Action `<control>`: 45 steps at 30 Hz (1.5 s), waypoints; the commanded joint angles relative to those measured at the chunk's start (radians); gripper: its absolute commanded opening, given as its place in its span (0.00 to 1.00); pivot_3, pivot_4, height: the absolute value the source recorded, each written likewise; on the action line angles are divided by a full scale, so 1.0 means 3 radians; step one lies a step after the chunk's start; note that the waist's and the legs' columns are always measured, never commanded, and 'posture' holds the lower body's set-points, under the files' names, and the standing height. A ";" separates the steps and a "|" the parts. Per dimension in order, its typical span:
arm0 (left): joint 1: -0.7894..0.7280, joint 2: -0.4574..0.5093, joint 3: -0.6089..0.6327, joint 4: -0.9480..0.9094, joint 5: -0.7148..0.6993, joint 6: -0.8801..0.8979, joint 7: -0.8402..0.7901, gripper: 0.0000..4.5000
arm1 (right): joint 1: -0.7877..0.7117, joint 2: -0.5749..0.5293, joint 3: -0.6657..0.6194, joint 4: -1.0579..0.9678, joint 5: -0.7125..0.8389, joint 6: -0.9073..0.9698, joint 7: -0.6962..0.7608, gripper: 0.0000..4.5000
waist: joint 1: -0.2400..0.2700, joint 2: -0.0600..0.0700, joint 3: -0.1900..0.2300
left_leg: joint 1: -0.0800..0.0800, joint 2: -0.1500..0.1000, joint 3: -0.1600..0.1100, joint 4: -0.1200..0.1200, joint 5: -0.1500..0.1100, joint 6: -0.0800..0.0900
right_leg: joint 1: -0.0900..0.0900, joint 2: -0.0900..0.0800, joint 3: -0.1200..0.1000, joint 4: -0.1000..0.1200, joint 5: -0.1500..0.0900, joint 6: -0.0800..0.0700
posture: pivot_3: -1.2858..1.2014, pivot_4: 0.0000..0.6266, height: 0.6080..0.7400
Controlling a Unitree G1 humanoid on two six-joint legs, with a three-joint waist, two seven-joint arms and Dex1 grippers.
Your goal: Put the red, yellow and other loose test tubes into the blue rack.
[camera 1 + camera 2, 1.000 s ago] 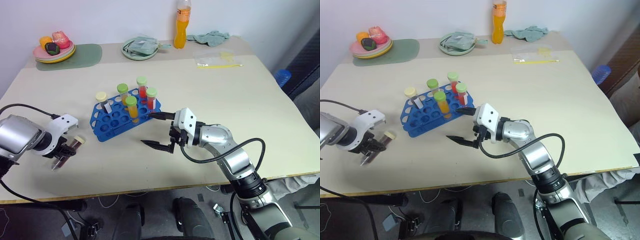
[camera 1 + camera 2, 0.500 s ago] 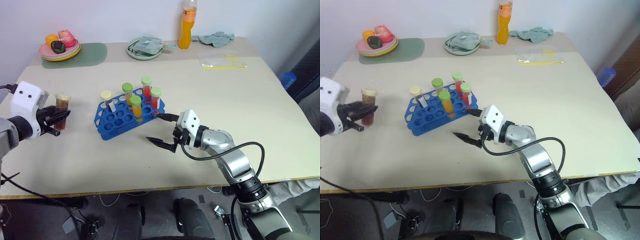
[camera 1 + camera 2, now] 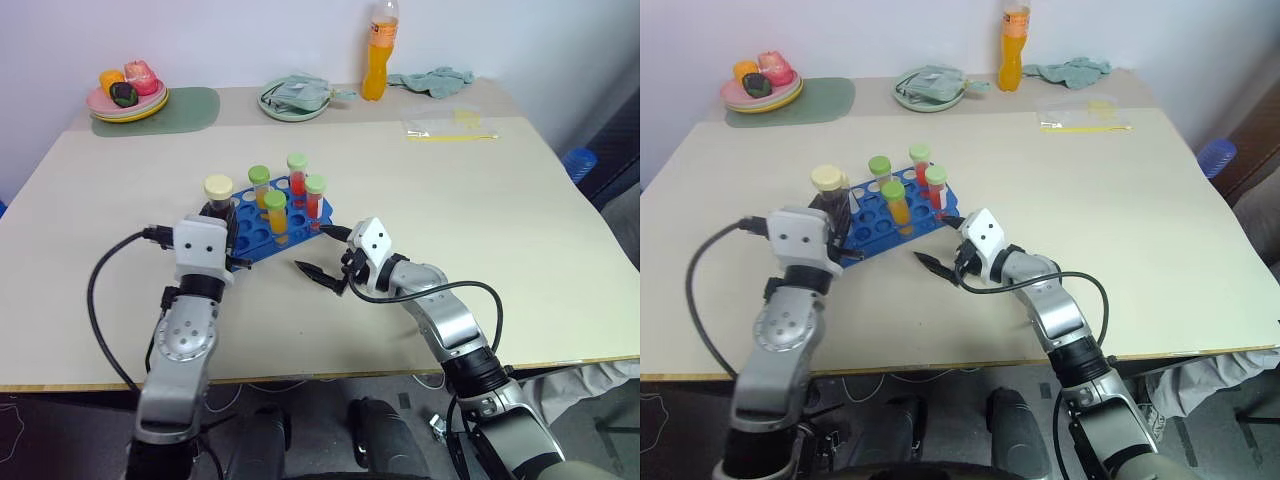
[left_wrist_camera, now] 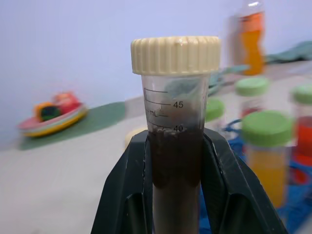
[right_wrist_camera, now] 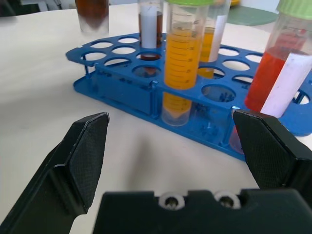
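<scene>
Next, I let go of the dark brown test tube with my left gripper in the blue rack [image 3: 240, 244], in front of the other cream-capped tube.
The blue rack [image 3: 262, 232] stands mid-table with several capped tubes upright in it, among them a yellow-orange one [image 5: 183, 53] and a red one [image 5: 273, 73], both green-capped. My left gripper [image 4: 176, 161] is shut on the dark brown test tube [image 4: 175, 122] with the cream cap. It holds that tube upright at the rack's left end [image 3: 218, 192]. Another cream-capped tube [image 5: 150, 29] stands in the rack behind it. My right gripper [image 3: 322, 253] is open and level, just off the rack's near right corner, with nothing between its fingers [image 5: 83, 146].
Along the far edge are a plate of toy fruit [image 3: 127, 95] on a green mat [image 3: 185, 106], a green bowl with a cloth [image 3: 295, 98], a tall orange bottle [image 3: 380, 50], a crumpled cloth [image 3: 435, 78] and a clear bag [image 3: 445, 125].
My left arm has swung in from the table's left side to the rack's left end, turning the brown tube upright. The right gripper has edged slightly nearer the rack, still open.
</scene>
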 commanded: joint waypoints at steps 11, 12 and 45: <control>-0.0362 -0.0314 0.0045 0.0469 -0.0240 -0.0413 -0.0099 0.16 | 0.0082 0.0037 -0.0060 -0.0220 -0.0020 -0.0008 -0.0165 1.00 | 0.0002 0.0000 0.0000 | -0.0002 0.0000 -0.0002 0.0002 0.0000 0.0000 | 0.0001 0.0001 -0.0001 -0.0002 0.0001 0.0002 | 0.52 0.24 1.00; -0.0337 -0.0320 0.0040 0.0453 -0.0250 -0.0399 -0.0118 0.16 | 0.0084 0.0035 -0.0067 -0.0226 -0.0017 -0.0002 -0.0171 1.00 | 0.0002 0.0000 0.0000 | -0.0002 0.0000 -0.0002 0.0002 0.0000 0.0000 | 0.0001 0.0002 -0.0001 -0.0002 0.0001 0.0002 | 0.52 0.24 1.00; -0.0200 -0.0410 0.0041 0.0243 -0.0146 0.0132 -0.0161 0.16 | 0.0129 0.0060 -0.0012 -0.0274 -0.0006 0.0064 -0.0111 1.00 | 0.0007 0.0000 0.0000 | -0.0001 0.0000 -0.0002 0.0002 0.0000 0.0000 | 0.0002 0.0002 -0.0001 -0.0002 0.0001 0.0002 | 0.52 0.24 1.00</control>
